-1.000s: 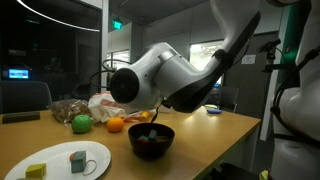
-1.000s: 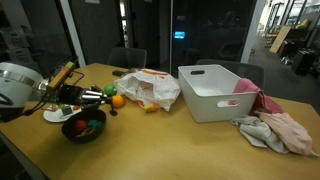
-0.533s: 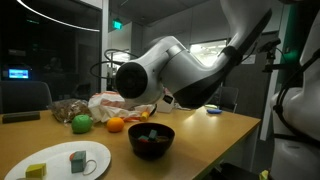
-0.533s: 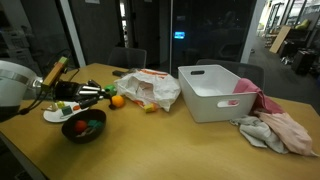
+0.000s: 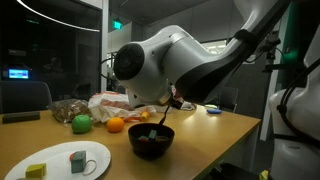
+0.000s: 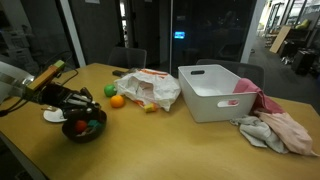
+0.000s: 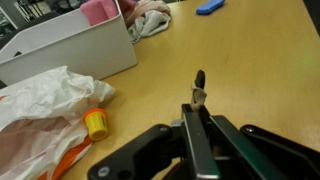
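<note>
Next, my gripper will keep hold of the thin dark handle and lower it further into the dark bowl on the table (image 5: 135,145), which stands close to the orange and near the white plate.
My gripper (image 7: 199,82) is shut, with a thin, short stick-like thing (image 7: 200,90) pinched between its tips; I cannot tell what it is. In both exterior views the gripper (image 5: 165,108) (image 6: 78,108) hangs just above a dark bowl (image 5: 152,141) (image 6: 84,126) that holds small red and teal things, and the thin thing points down into it. An orange (image 5: 115,125) (image 6: 117,100) and a green apple (image 5: 81,123) (image 6: 110,90) lie beside the bowl.
A white plate (image 5: 68,160) with small blocks is near the bowl. A crumpled plastic bag (image 6: 150,88) (image 7: 40,105), a white bin (image 6: 218,92) (image 7: 65,45) and a pink-grey cloth (image 6: 275,128) lie further along the wooden table. A small yellow tub (image 7: 96,124) lies by the bag.
The gripper has shifted a little sideways, staying at the same height. The arm's big joint has risen in the exterior view.
</note>
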You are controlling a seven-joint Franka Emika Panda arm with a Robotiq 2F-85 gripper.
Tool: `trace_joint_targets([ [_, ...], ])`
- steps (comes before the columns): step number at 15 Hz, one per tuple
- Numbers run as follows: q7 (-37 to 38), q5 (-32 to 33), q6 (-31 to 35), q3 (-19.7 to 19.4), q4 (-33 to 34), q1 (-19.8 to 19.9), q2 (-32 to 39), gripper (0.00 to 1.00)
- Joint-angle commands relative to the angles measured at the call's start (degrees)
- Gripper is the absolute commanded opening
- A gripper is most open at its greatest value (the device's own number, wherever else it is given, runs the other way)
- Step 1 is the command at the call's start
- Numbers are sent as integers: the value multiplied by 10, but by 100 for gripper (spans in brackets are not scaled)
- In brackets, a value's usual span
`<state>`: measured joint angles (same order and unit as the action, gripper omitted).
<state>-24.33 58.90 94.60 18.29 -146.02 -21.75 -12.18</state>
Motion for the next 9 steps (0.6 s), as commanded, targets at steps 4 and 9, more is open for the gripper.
trace_joint_targets([
  [4,-29,-66,4,-14,-20,0,1,8],
  [9,-52,-130,22,-17,-14,-6,7,8],
])
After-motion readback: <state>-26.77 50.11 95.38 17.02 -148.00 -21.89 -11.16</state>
